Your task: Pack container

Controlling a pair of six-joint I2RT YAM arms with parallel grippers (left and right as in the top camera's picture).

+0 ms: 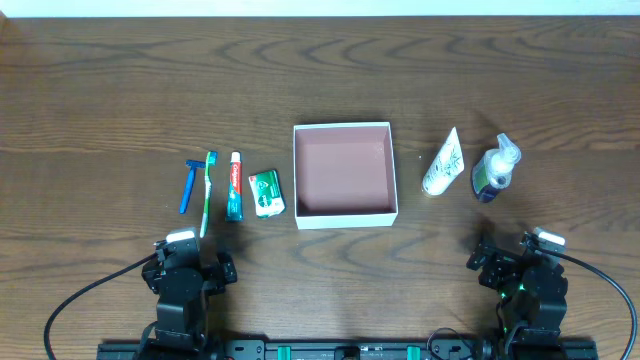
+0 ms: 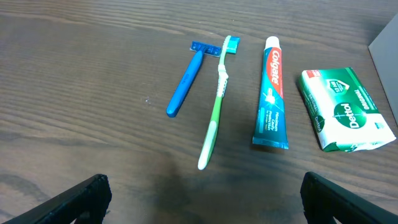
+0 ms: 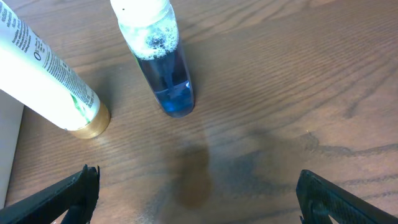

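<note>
Next, I close my right gripper on the top end [image 1: 505, 153] of the blue-liquid bottle beside the white tube.
The container [image 1: 345, 215], a square white box with a pinkish-brown inside, sits empty at the table's middle. Left of it lie a blue razor [image 1: 187, 186] [image 2: 185, 81], a green toothbrush [image 1: 208, 190] [image 2: 216, 109], a toothpaste tube [image 1: 234, 187] [image 2: 272, 96] and a green-and-white soap packet [image 1: 266, 193] [image 2: 345, 109]. Right of it lie a white tube [image 1: 442, 163] [image 3: 46, 74] and a blue-liquid bottle [image 1: 495, 170] [image 3: 163, 68]. My left gripper [image 1: 190, 268] [image 2: 202, 199] is open and empty, near the front edge below the toothbrush. My right gripper [image 1: 512, 268] [image 3: 196, 199] is open and empty, in front of the bottle.
The dark wood table [image 1: 100, 90] spreads bare behind the items. Black cables [image 1: 70, 300] run from both arms' wrists out to the sides.
</note>
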